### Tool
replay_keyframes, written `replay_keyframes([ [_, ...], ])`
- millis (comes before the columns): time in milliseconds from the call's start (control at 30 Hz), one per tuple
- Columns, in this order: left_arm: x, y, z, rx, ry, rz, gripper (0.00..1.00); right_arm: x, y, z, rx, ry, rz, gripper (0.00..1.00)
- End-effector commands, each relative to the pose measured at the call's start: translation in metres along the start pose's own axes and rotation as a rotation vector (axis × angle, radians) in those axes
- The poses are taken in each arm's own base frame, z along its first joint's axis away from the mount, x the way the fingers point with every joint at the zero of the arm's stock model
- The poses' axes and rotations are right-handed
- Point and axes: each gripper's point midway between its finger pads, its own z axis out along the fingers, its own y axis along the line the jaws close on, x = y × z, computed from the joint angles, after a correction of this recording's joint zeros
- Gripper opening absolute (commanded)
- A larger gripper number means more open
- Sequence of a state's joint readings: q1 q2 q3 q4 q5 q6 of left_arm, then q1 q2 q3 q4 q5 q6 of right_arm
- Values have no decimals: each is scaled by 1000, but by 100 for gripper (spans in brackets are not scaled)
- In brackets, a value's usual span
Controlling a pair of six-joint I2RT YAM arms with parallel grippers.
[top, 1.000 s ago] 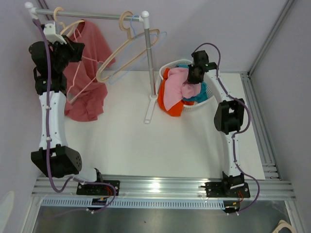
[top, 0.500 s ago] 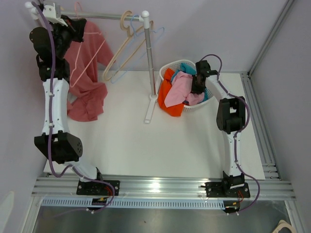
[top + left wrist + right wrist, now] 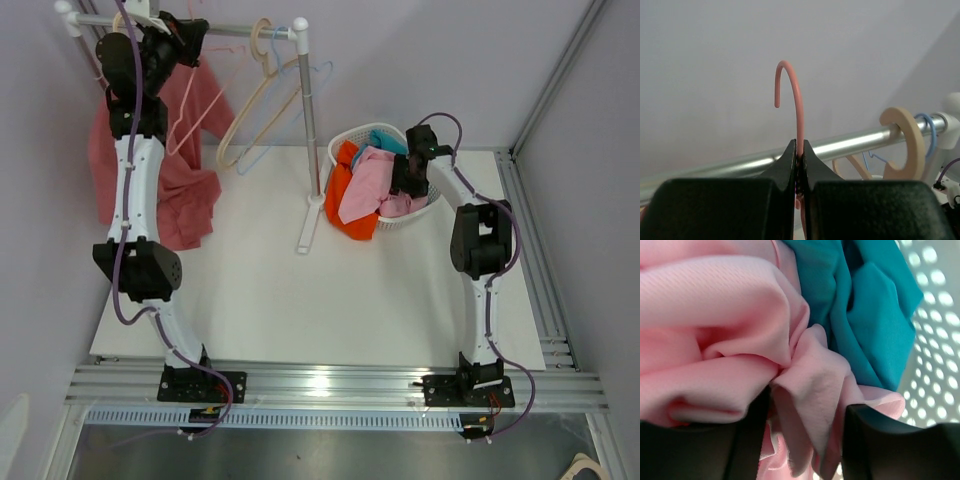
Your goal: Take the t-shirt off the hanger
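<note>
My left gripper will set the pink wire hanger down on the metal rail (image 3: pixel 236 32) (image 3: pixel 851 143), next to the wooden hanger, and let it go there.
A salmon-red t-shirt (image 3: pixel 188 195) hangs at the far left from a wooden hanger, behind a thin pink wire hanger (image 3: pixel 186 112). My left gripper (image 3: pixel 188 32) is shut on the neck of that hanger, just below its hook (image 3: pixel 796 90), and holds it up by the metal rail (image 3: pixel 855 144). In the left wrist view the left gripper (image 3: pixel 799 150) has its jaws pressed on the wire. My right gripper (image 3: pixel 405 182) is down in the white basket (image 3: pixel 428 214). There the right gripper (image 3: pixel 805 412) stands open, with a loose fold of a pink garment (image 3: pixel 810 390) between its fingers (image 3: pixel 875 440).
A wooden hanger (image 3: pixel 250 115) and a blue wire hanger (image 3: pixel 305 105) hang on the rail (image 3: pixel 235 31) near the rack's post (image 3: pixel 304 140). The basket also holds a teal garment (image 3: pixel 865 305) and an orange one (image 3: pixel 350 215) spilling over its left rim.
The left arm has lifted the empty pink hanger up to the rail. The right gripper has sunk into the basket and opened, letting go of the pink garment.
</note>
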State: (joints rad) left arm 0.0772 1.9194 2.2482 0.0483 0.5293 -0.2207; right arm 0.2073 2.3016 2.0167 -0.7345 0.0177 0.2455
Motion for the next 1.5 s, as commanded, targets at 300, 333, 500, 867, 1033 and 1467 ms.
replay_keyframes([
  [300,29,-34,8,82,68,15,1,-9,16,-42,-70,-45,0,61],
  [333,28,-36,7,90,70,15,1,-9,17,-41,-74,-44,1,61],
  [500,41,-59,8,156,109,-14,1,-4,19,-41,-85,-37,1,61],
  [867,56,-66,5,193,187,-52,1,0,27,-44,-115,-37,-3,62],
  [1033,60,-65,5,186,199,-67,33,-1,31,-47,-121,-45,-7,62],
  [1467,-17,-67,-43,46,157,-26,98,-84,35,-126,-75,-270,-50,83],
])
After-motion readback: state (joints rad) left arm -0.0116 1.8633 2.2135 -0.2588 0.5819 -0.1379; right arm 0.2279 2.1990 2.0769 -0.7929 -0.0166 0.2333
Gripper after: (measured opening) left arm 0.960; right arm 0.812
